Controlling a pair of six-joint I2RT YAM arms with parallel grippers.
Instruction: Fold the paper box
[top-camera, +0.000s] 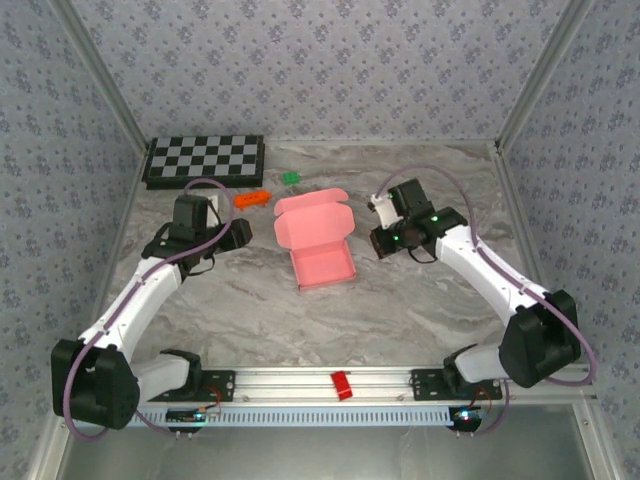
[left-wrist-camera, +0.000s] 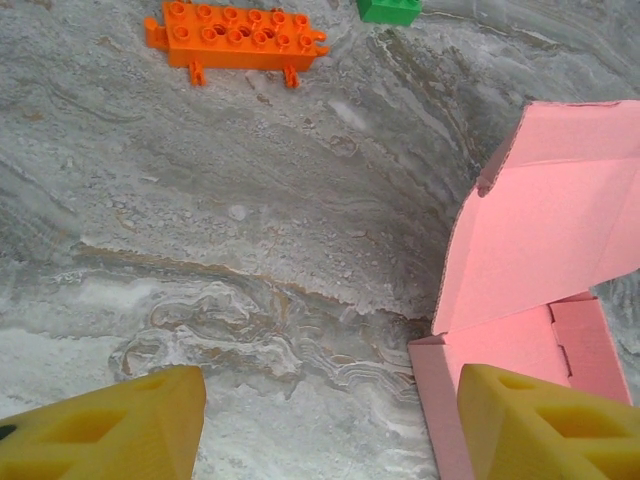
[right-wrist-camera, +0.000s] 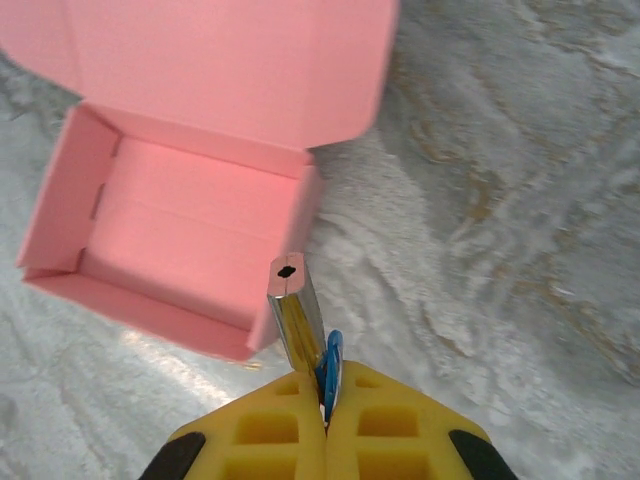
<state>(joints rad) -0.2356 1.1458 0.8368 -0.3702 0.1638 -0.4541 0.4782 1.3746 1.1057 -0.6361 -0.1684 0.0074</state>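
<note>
Next, my right gripper puts the small shiny metal piece down on the middle of the pink paper box's bottom (top-camera: 329, 268) (right-wrist-camera: 190, 236).
The pink paper box (top-camera: 322, 262) sits mid-table as an open tray, its lid (top-camera: 312, 222) raised at the far side. My left gripper (top-camera: 240, 232) hovers to the left of it. In the left wrist view this gripper (left-wrist-camera: 330, 420) is open, nothing between the yellow fingers (left-wrist-camera: 110, 430), and the right finger overlaps the box (left-wrist-camera: 540, 240) at its left wall. My right gripper (top-camera: 383, 240) is to the right of the box. In the right wrist view it (right-wrist-camera: 325, 385) is shut on a small shiny metal piece (right-wrist-camera: 297, 315) with a blue part, just off the near right corner of the box (right-wrist-camera: 190, 230).
A checkerboard (top-camera: 205, 160) lies at the back left. An orange brick (top-camera: 253, 199) (left-wrist-camera: 240, 38) and a green brick (top-camera: 291, 178) (left-wrist-camera: 390, 10) lie behind the box. A small red block (top-camera: 342, 385) rests on the front rail. Patterned walls enclose the table.
</note>
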